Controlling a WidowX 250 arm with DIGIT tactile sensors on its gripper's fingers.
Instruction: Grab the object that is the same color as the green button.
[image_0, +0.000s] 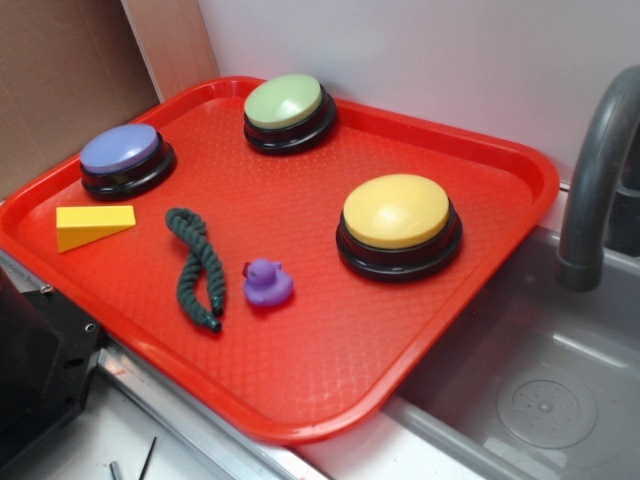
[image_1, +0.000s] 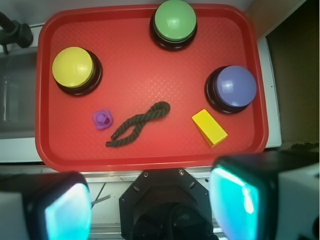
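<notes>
I need to close my gripper on the dark green rope's folded end (image_0: 188, 230) (image_1: 154, 112), the end closer to the yellow wedge block and opposite the rope's loose ends.
A dark green twisted rope piece (image_0: 197, 265) (image_1: 140, 124) lies loose on the red tray (image_0: 300, 425) (image_1: 150, 162), in its front left part in the exterior view. The pale green button (image_0: 287, 105) (image_1: 174, 21) stands on a black base at the tray's far edge. My gripper (image_1: 150, 200) shows only in the wrist view, high above the tray's near rim and well short of the rope. Its teal pads (image_1: 65, 212) stand wide apart, open, with nothing between them.
Also on the tray are a large yellow button (image_0: 397, 215), a purple button (image_0: 122, 152), a yellow wedge block (image_0: 92, 225) and a small purple duck (image_0: 266, 283) next to the rope. A grey sink (image_0: 540, 390) with a faucet (image_0: 600, 160) lies right. The black robot base (image_0: 35, 370) sits front left.
</notes>
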